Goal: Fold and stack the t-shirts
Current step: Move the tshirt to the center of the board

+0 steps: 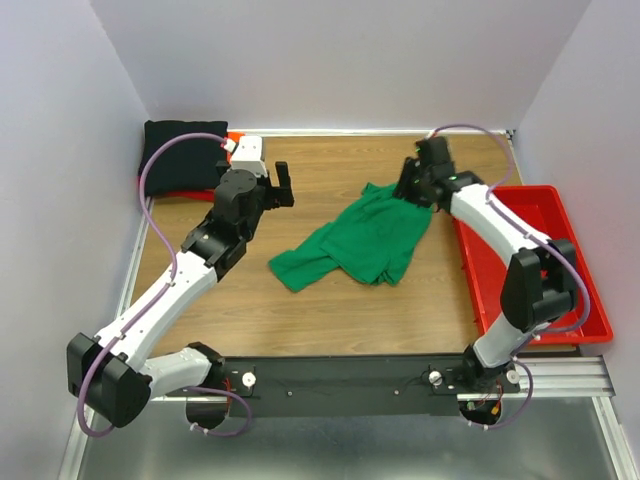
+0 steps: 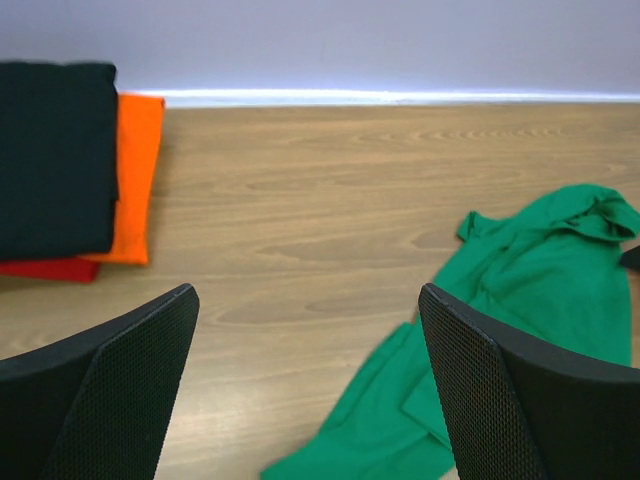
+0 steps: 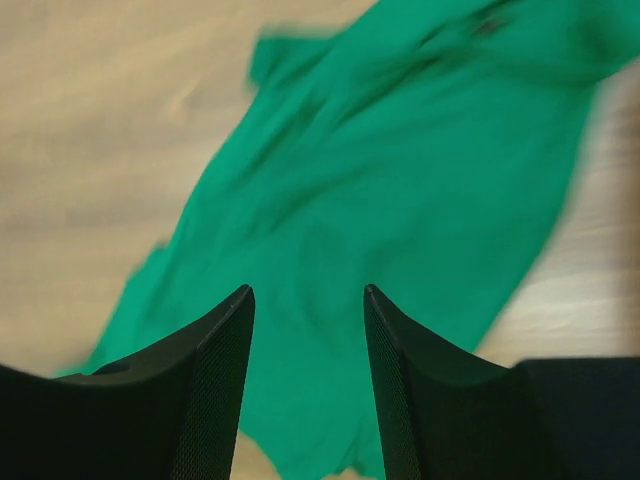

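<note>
The robot's right gripper should next close on the upper layer's corner (image 1: 331,244) of the green t-shirt, beside the narrow end that reaches toward the left gripper.
A bright green t-shirt (image 1: 362,240) lies crumpled in the middle of the wooden table; it also shows in the left wrist view (image 2: 520,300) and the right wrist view (image 3: 400,190). A folded black t-shirt (image 1: 180,155) lies on a folded orange t-shirt (image 1: 176,195) and a folded red one in the far left corner, and all three show in the left wrist view as black (image 2: 55,160) over orange and red (image 2: 137,170). My left gripper (image 1: 284,184) is open and empty above bare wood (image 2: 308,295), between the stack and the green shirt. My right gripper (image 1: 412,186) is open well above the green shirt's far right part (image 3: 308,292), with blurred cloth below it.
A rigid red plastic tray (image 1: 560,240) stands along the table's right edge, beside the right arm. White walls close in the far, left and right sides. Bare wood (image 1: 330,320) lies in front of the green shirt.
</note>
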Action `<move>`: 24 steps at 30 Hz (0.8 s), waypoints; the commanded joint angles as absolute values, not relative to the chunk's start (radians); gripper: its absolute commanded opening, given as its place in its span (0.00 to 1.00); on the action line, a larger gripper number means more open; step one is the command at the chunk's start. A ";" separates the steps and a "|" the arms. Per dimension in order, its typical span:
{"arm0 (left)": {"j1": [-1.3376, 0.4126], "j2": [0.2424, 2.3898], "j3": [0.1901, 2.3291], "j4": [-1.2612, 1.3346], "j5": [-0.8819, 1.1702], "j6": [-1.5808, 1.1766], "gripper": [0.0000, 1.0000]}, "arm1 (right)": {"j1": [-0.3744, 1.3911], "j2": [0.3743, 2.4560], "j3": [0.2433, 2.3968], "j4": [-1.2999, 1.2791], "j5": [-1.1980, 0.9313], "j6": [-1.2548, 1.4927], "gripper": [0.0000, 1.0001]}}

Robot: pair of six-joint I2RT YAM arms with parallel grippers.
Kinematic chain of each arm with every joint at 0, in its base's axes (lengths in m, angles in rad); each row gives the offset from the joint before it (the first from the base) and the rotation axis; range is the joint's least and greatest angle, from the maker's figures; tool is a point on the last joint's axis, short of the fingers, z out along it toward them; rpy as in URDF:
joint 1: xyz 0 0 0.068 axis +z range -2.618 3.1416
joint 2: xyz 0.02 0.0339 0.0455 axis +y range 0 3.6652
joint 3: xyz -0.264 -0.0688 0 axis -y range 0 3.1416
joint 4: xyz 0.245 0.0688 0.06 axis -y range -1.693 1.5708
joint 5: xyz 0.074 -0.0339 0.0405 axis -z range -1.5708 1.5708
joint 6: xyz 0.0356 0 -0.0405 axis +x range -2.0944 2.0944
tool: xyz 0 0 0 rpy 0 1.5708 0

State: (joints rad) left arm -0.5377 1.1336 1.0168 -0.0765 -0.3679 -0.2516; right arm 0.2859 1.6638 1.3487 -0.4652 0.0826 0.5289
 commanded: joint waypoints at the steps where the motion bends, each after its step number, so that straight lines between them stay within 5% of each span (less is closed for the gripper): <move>1: -0.543 1.134 0.950 -0.090 -0.324 -0.357 0.98 | 0.492 1.672 1.301 -0.456 0.132 0.520 0.55; 10: -0.540 1.098 0.839 -0.107 -0.377 -0.546 0.98 | 0.722 1.893 1.455 -0.445 0.170 0.491 0.55; 24: -0.520 1.048 0.824 -0.138 -0.422 -0.551 0.98 | 0.807 2.060 1.543 -0.454 0.271 0.488 0.55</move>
